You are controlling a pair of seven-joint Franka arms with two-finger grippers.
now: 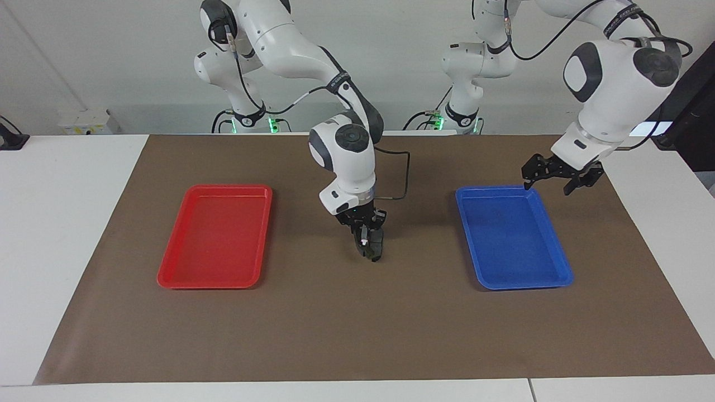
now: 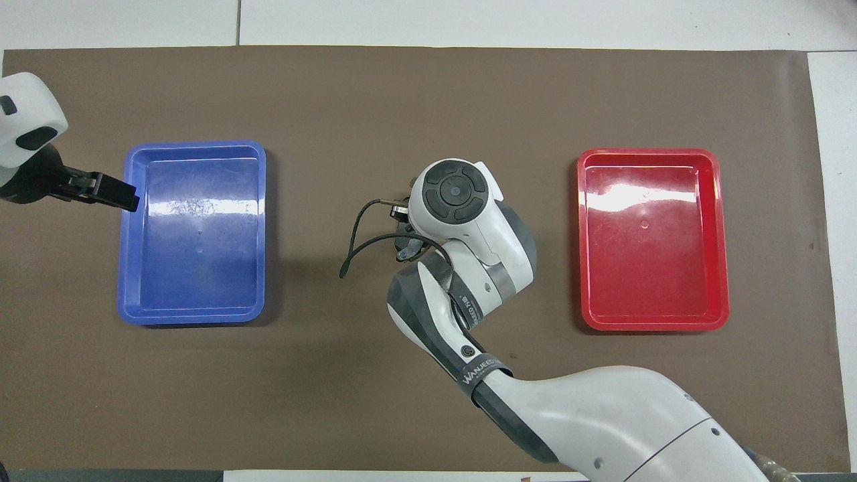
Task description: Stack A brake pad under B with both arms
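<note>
B will be let go by my right gripper on top of the A brake pad (image 2: pixel 410 229), on the brown mat between the trays.
My right gripper (image 1: pixel 365 239) is shut on B (image 1: pixel 370 251), a dark thin piece with a small bright spot, and holds it on end low over the middle of the mat. The A brake pad (image 1: pixel 380 238) lies on the mat right beside and partly under it; I cannot tell whether they touch. In the overhead view the right wrist (image 2: pixel 455 194) partly covers both pieces. My left gripper (image 1: pixel 557 180) is open and empty, raised over the mat by the blue tray's corner; it also shows in the overhead view (image 2: pixel 110 193).
An empty red tray (image 1: pixel 167 276) lies toward the right arm's end and an empty blue tray (image 1: pixel 565 273) toward the left arm's end, both on the brown mat (image 1: pixel 357 335). They also show from overhead: red tray (image 2: pixel 723 234), blue tray (image 2: pixel 124 234).
</note>
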